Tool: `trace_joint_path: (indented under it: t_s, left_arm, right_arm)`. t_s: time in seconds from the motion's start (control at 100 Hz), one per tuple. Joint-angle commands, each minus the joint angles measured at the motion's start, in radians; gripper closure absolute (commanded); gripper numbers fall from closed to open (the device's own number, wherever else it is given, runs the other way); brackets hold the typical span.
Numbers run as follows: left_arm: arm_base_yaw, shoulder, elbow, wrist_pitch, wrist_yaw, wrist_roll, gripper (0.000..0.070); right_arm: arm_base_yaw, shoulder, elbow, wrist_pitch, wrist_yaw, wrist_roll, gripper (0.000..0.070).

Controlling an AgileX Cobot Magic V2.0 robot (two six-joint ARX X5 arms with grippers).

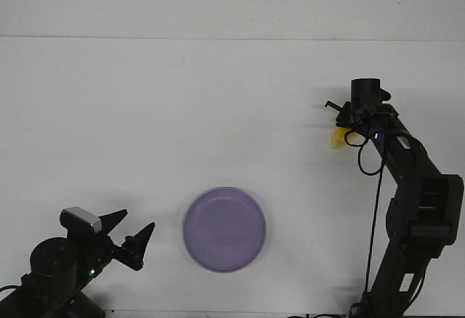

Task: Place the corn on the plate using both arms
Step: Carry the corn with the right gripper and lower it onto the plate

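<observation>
My right gripper is going to release the corn in the middle of the empty lavender plate (219, 231).
The lavender plate (224, 229) lies empty on the white table, front centre. My left gripper (135, 229) is low at the front left, open and empty, its tips pointing toward the plate and a short way from its rim. My right gripper (343, 120) points down at the far right, over the corn (336, 141). Only a small yellow-orange piece of the corn shows beside the wrist. The fingers are hidden behind the wrist, so I cannot tell whether they hold the corn.
The white table (218, 115) runs back to a white wall. The right arm's black links and cable (418, 187) rise along the right edge.
</observation>
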State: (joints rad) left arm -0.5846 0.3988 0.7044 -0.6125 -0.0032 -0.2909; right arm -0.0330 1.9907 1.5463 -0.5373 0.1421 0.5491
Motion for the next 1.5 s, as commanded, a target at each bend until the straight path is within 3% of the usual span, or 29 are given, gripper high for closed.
trace_joint_path:
  t_s: [0.0, 0.24, 0.42, 0.58, 0.68, 0.84, 1.07, 1.37, 1.49]
  left_arm:
    - [-0.005, 0.005, 0.006, 0.006, -0.005, -0.005, 0.0202]
    - [-0.005, 0.004, 0.006, 0.006, -0.005, 0.012, 0.0202]
    - [-0.005, 0.003, 0.006, 0.003, -0.005, 0.018, 0.0202]
    - [-0.005, 0.003, 0.006, -0.014, -0.005, 0.018, 0.0202]
    - [-0.005, 0.003, 0.006, -0.023, -0.005, 0.018, 0.0202]
    - [-0.005, 0.003, 0.006, -0.022, -0.005, 0.018, 0.0202]
    - [-0.005, 0.003, 0.006, -0.021, -0.006, 0.018, 0.0202]
    - [-0.005, 0.003, 0.006, -0.022, -0.010, 0.018, 0.0202]
    - [-0.005, 0.003, 0.006, -0.023, -0.010, 0.018, 0.0202]
  right_arm:
    - [-0.002, 0.004, 0.015, -0.031, 0.008, -0.035, 0.0699]
    - [0.018, -0.186, 0.015, -0.083, -0.055, -0.226, 0.0699]
    - [0.069, -0.430, 0.015, -0.141, -0.158, -0.358, 0.0699]
    - [0.187, -0.636, -0.003, -0.212, -0.272, -0.439, 0.0699]
    - [0.316, -0.739, -0.064, -0.222, -0.300, -0.475, 0.0699]
    - [0.586, -0.820, -0.229, -0.185, -0.288, -0.466, 0.0699]
    - [0.900, -0.776, -0.463, -0.003, -0.167, -0.430, 0.0699]
    - [1.050, -0.562, -0.544, 0.114, -0.062, -0.391, 0.0699]
    - [1.062, -0.492, -0.544, 0.125, -0.062, -0.393, 0.0691]
